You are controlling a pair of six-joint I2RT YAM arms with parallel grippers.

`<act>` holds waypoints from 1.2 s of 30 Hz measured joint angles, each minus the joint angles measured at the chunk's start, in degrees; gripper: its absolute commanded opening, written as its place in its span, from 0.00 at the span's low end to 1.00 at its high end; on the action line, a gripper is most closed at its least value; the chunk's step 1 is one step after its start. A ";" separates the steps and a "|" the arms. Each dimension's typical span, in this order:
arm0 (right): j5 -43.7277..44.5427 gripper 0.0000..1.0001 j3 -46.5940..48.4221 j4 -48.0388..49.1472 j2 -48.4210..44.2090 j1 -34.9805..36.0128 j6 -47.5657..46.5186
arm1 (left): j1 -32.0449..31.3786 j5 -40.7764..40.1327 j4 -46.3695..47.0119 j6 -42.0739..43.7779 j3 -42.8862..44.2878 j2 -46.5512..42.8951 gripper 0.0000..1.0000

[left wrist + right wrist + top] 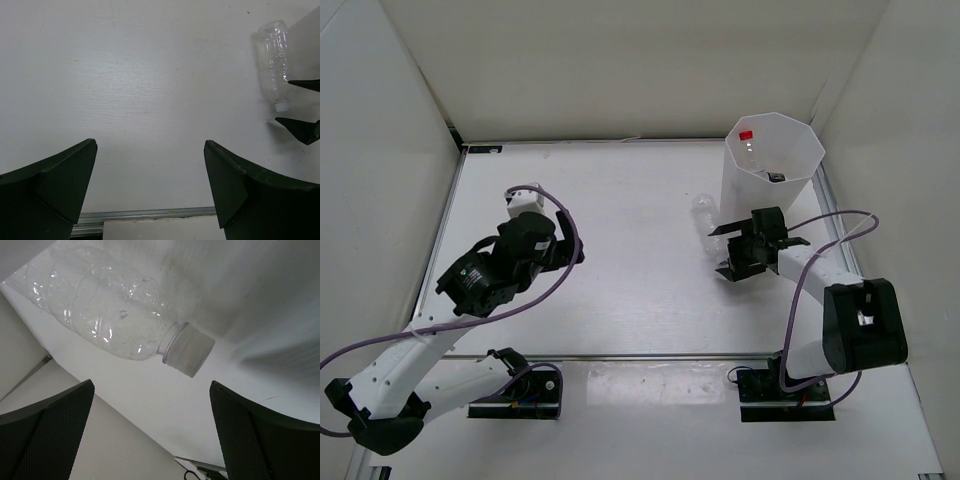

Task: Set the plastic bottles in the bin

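Next, the robot's right gripper should move to the clear bottle beside the tall white bin and close around the middle of its body [706,221] [75,296].
A plain clear bottle [703,212] with a white cap lies on the table just left of the tall white bin [802,150]. Inside the bin I see a red cap [746,135] and a dark label. My right gripper [720,252] is open and empty, its tips just short of the bottle's cap. In the right wrist view the bottle [100,305] lies ahead of that gripper [152,405]. My left gripper [572,252] is open and empty over bare table at centre left. It also shows in the left wrist view [150,160], which has the bottle [272,60] at far right.
White walls close the table in at the left, back and right. A metal rail [650,356] runs along the near edge, with both arm bases in front of it. The right arm's cable [840,225] loops beside the bin.
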 measured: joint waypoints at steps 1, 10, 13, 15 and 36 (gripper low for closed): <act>0.28 1.00 0.55 -1.16 -0.20 0.00 -1.03 | 0.00 0.17 0.04 -0.09 -0.24 -0.04 0.99; 6.75 0.93 10.67 -19.76 -4.81 5.53 -14.93 | 0.00 1.18 2.71 -0.74 -4.72 -0.94 0.99; 9.57 0.89 12.94 -26.01 -9.66 10.97 -20.33 | 0.00 1.25 3.96 -1.09 -6.40 -1.01 0.99; 10.82 0.89 14.21 -29.46 -12.61 14.67 -23.37 | 0.00 1.27 4.85 -1.36 -7.37 -1.01 0.99; 51.06 0.94 50.53 -38.62 31.41 39.67 -67.82 | 0.00 5.51 7.37 -1.05 -12.68 -0.87 0.99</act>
